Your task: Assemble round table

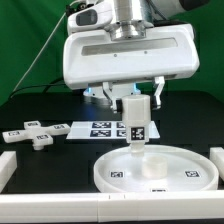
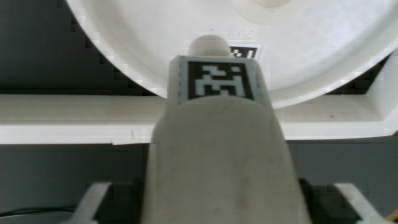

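Next, I let go of the cylinder leg with my gripper so it stands upright on the small raised part in the middle of the round disc (image 1: 151, 157) (image 2: 265, 9).
The large rimmed round disc (image 1: 158, 170) lies flat at the front of the black table; it fills the far part of the wrist view (image 2: 160, 45). My gripper (image 1: 136, 103) is shut on the short thick cylinder leg (image 1: 137, 123), holding it upright with its lower end above the disc, left of the disc's middle. In the wrist view the tagged leg (image 2: 217, 130) runs out between the dark finger pads (image 2: 111, 200) toward the disc centre. The cross-shaped foot piece (image 1: 31, 134) lies on the table at the exterior view's left.
The marker board (image 1: 100, 129) lies flat behind the disc. White straight border rails run along the front (image 1: 60, 207), at the exterior view's left edge (image 1: 6, 166), and under the disc in the wrist view (image 2: 71, 112). A green backdrop stands behind.
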